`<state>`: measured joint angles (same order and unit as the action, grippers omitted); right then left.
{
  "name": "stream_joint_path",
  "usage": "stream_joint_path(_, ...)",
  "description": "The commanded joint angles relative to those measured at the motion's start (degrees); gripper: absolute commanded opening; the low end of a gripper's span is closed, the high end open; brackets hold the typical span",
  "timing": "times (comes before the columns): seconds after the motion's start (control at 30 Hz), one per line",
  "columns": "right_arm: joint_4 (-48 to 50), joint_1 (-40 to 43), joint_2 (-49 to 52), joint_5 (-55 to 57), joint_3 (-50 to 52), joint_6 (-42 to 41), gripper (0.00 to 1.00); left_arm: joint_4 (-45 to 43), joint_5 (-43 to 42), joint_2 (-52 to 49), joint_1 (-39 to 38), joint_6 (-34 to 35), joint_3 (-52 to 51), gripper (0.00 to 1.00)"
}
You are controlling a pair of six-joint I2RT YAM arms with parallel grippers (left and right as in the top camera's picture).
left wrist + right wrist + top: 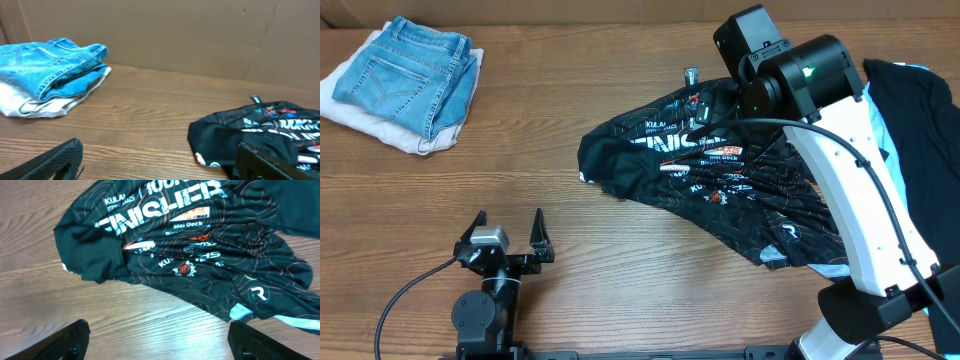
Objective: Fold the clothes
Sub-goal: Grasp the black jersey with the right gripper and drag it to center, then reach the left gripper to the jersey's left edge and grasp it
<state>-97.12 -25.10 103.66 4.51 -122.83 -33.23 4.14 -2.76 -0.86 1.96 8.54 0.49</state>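
The robot's left gripper needs to next move to the jersey's plain black part [652,172] [286,154] and close on its inner edge, just beside the white lettering.
The clothes, a black jersey [710,170] with thin orange lines, white lettering and small logos, lie crumpled on the wooden table right of centre. The right wrist view looks down on the jersey [190,255] from high above. My right gripper [160,335] hangs open over the jersey, holding nothing. The white right arm [850,170] reaches over the jersey's right side. My left gripper [508,228] stands open near the front left, well apart from the jersey. In the left wrist view the left gripper [160,165] has the jersey [260,130] ahead to the right.
Folded blue jeans [410,75] rest on a white cloth [360,115] at the back left. A plain black garment [910,130] lies at the right edge. A small metal object [691,75] sits just behind the jersey. A cardboard wall [175,30] closes the back.
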Motion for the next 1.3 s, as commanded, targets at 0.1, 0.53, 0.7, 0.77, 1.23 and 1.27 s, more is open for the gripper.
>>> stream_joint_path(0.1,0.07,0.48,-7.63,3.56,0.90,-3.06,0.91,0.11,0.26,0.55,-0.39,0.15,-0.22,1.00)
stream_joint_path(0.53,0.07,0.50,-29.00,10.51,24.68,-7.93,1.00,-2.32,-25.16,0.55,-0.50,27.45,-0.20,1.00)
stream_joint_path(0.7,0.24,1.20,-30.34,10.99,31.56,-11.58,1.00,-2.67,-32.76,0.52,-0.50,28.94,0.22,1.00)
stream_joint_path(0.77,1.09,2.19,-30.25,11.04,33.70,-11.58,1.00,-2.64,-33.14,0.24,-0.50,30.56,1.22,1.00)
stream_joint_path(1.23,7.06,18.36,-28.44,6.56,38.97,-8.24,1.00,20.92,-41.55,-37.77,-0.50,5.29,40.13,1.00)
stream_joint_path(1.27,7.04,18.88,-28.09,6.05,39.19,-7.78,1.00,21.51,-44.19,-40.87,-0.50,5.22,42.16,1.00)
